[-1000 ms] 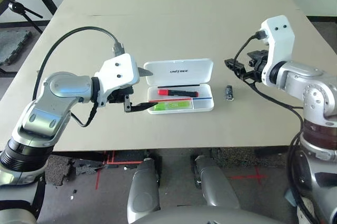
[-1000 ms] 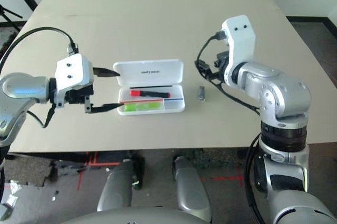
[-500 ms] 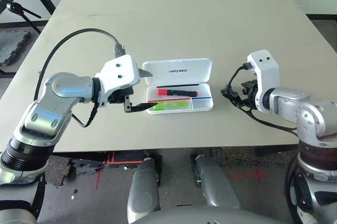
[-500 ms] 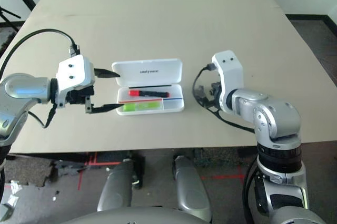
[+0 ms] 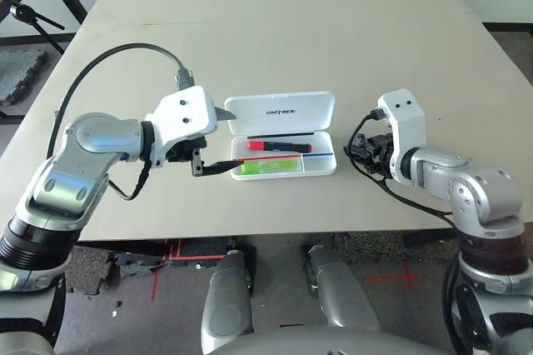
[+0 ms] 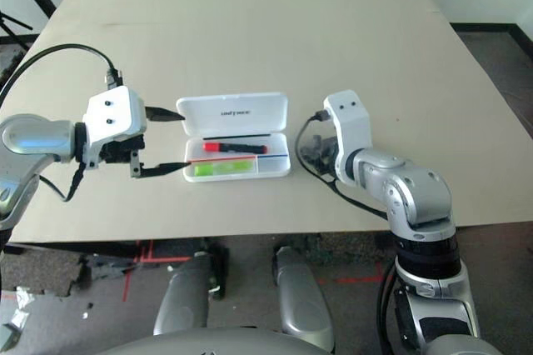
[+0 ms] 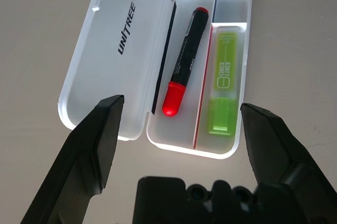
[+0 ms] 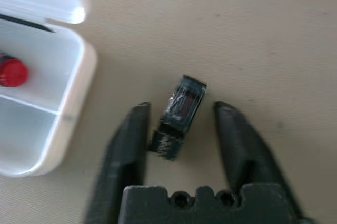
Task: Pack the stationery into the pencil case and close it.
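Observation:
My left gripper will move next to the end of the pencil case's lid (image 5: 230, 103) (image 7: 68, 121) nearest it and close there, so it can swing the lid shut.
The white pencil case (image 5: 283, 111) lies open mid-table, lid flat behind the tray. In the tray are a red-capped marker (image 5: 279, 146) and a lime-green highlighter (image 5: 271, 167). My left gripper (image 5: 226, 140) is open at the case's left end, one finger by the lid, one by the front edge. The left wrist view has the marker (image 7: 181, 71) and highlighter (image 7: 224, 84) in separate compartments. Right of the case, my right gripper (image 5: 359, 153) is down at the table. In the right wrist view its fingers (image 8: 131, 140) straddle the dark stubby item (image 8: 181, 103); one touches it, the other stands apart.
The beige table (image 5: 275, 22) stretches far behind the case. Its front edge runs close below both grippers. A black stand and dark floor mats (image 5: 21, 63) lie beyond the table's left side.
My right arm has come down and moved left toward the case, over the stubby item, and its fingers have narrowed around it. The left arm has stayed put.

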Robot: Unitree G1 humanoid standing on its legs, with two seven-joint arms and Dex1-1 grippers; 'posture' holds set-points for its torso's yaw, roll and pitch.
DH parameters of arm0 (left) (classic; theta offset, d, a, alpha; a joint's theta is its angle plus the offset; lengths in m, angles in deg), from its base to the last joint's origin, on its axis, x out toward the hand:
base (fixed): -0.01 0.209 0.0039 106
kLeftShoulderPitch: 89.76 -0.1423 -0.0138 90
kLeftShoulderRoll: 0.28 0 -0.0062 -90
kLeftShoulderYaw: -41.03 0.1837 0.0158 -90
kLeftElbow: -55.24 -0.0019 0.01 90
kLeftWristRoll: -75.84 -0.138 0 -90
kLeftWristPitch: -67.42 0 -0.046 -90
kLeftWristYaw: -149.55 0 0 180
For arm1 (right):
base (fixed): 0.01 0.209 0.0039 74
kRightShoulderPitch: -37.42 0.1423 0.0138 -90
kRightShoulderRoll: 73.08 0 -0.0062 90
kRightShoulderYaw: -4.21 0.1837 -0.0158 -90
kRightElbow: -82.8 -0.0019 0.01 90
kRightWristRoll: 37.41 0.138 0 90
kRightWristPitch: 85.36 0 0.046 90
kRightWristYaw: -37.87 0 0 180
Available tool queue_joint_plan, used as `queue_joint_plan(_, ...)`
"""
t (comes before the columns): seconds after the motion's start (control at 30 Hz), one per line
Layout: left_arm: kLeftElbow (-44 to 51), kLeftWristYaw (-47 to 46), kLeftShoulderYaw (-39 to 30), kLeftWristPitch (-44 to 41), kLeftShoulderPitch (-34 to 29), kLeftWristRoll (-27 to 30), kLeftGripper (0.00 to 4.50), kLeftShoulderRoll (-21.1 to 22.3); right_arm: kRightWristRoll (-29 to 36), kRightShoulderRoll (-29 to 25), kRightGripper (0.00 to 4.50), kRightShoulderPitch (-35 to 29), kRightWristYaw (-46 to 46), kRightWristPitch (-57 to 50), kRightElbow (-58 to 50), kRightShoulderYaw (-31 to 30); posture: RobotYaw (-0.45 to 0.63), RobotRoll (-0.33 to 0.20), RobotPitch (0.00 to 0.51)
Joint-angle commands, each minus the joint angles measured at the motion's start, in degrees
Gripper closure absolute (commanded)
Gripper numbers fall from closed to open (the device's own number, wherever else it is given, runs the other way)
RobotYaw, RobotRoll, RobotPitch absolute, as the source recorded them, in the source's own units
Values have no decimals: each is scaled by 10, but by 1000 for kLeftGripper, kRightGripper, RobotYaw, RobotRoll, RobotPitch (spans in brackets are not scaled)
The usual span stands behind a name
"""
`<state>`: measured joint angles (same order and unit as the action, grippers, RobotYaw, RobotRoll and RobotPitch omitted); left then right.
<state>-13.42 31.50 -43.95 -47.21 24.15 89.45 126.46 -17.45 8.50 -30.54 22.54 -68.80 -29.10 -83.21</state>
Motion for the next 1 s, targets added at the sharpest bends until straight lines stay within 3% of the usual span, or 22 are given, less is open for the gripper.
queue_joint_plan(0.03, 5, 3, -8, 2, -11, 1, 0, 11, 5, -9, 3697, -5, -18, -5, 18, -17, -41, 0, 208)
queue_joint_plan(0.1, 6, 5, -14, 2, -17, 2, 0, 15, 5, -25, 4188, 3, -27, -1, 24, -14, -41, 0, 208)
queue_joint_plan(0.3, 3, 5, -27, 7, -28, 8, 0, 21, 10, -101, 4187, 19, -105, 56, 41, -32, -38, 0, 206)
queue_joint_plan(0.43, 0, 5, -37, 15, -35, 16, 0, 19, 8, -178, 4188, 27, -207, 147, 51, -61, -36, 0, 204)
queue_joint_plan(0.73, 2, 2, -40, 21, -46, 23, 0, 19, -27, -282, 4188, 51, -407, 373, 97, -110, -24, 0, 200)
queue_joint_plan(0.83, 4, 1, -43, 22, -52, 23, 0, 19, -33, -291, 4188, 65, -467, 431, 107, -124, -17, 0, 198)
queue_joint_plan(1.0, 1, -5, -59, 27, -66, 22, 0, 22, -31, -254, 4188, 87, -501, 472, 105, -143, 4, 0, 194)
